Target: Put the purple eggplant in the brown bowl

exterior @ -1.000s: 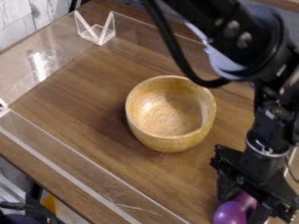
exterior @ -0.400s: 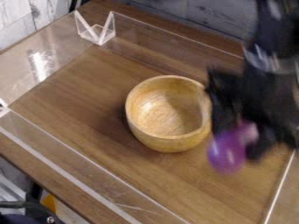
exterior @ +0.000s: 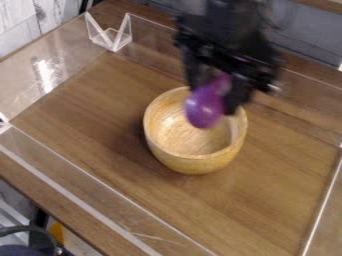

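Note:
I should let go of the purple eggplant on the bare bottom of the brown bowl (exterior: 187,134), a little toward the plastic stand.
The purple eggplant (exterior: 206,104) hangs blurred in the air over the back middle part of the brown bowl (exterior: 171,147), its lower end well above the rim. My gripper (exterior: 214,92) points down and is shut on the eggplant, its black fingers on either side of it. The round light-wood bowl sits in the middle of the wooden table, and its inside shows bare wood.
Clear acrylic walls (exterior: 80,205) border the wooden table (exterior: 94,120) at the left and front. A small clear plastic stand (exterior: 108,32) is at the back left. My dark arm (exterior: 227,25) comes down from the top of the view.
My gripper has risen from the table's front right corner and carried the eggplant up and left, to above the bowl.

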Action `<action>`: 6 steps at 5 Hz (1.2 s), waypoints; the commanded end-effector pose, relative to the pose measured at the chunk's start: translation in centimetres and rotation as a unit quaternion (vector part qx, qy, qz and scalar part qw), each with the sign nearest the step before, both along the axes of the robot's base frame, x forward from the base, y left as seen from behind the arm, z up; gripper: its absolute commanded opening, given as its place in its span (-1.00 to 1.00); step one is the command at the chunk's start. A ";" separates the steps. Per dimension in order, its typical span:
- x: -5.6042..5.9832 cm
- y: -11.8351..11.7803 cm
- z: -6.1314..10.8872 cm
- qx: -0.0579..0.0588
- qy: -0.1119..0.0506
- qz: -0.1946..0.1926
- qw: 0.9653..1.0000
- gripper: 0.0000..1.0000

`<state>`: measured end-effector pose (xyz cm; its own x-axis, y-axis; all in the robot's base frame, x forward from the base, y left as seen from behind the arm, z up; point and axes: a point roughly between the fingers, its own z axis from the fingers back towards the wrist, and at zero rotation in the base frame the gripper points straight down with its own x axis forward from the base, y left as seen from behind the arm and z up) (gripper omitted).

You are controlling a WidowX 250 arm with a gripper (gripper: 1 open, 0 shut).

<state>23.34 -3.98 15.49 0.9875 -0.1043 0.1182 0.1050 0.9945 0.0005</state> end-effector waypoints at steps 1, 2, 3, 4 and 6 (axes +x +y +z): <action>0.4 -1.5 0.5 -0.001 -0.027 -0.022 0.999 -1.00; 0.0 -3.7 0.0 0.004 -0.034 -0.043 0.998 -1.00; 0.6 -4.3 -0.7 0.009 -0.046 -0.052 0.998 -1.00; 0.7 -3.7 -1.1 0.003 -0.050 -0.048 0.998 -1.00; 1.5 -0.9 -2.1 -0.003 -0.061 -0.030 0.998 -1.00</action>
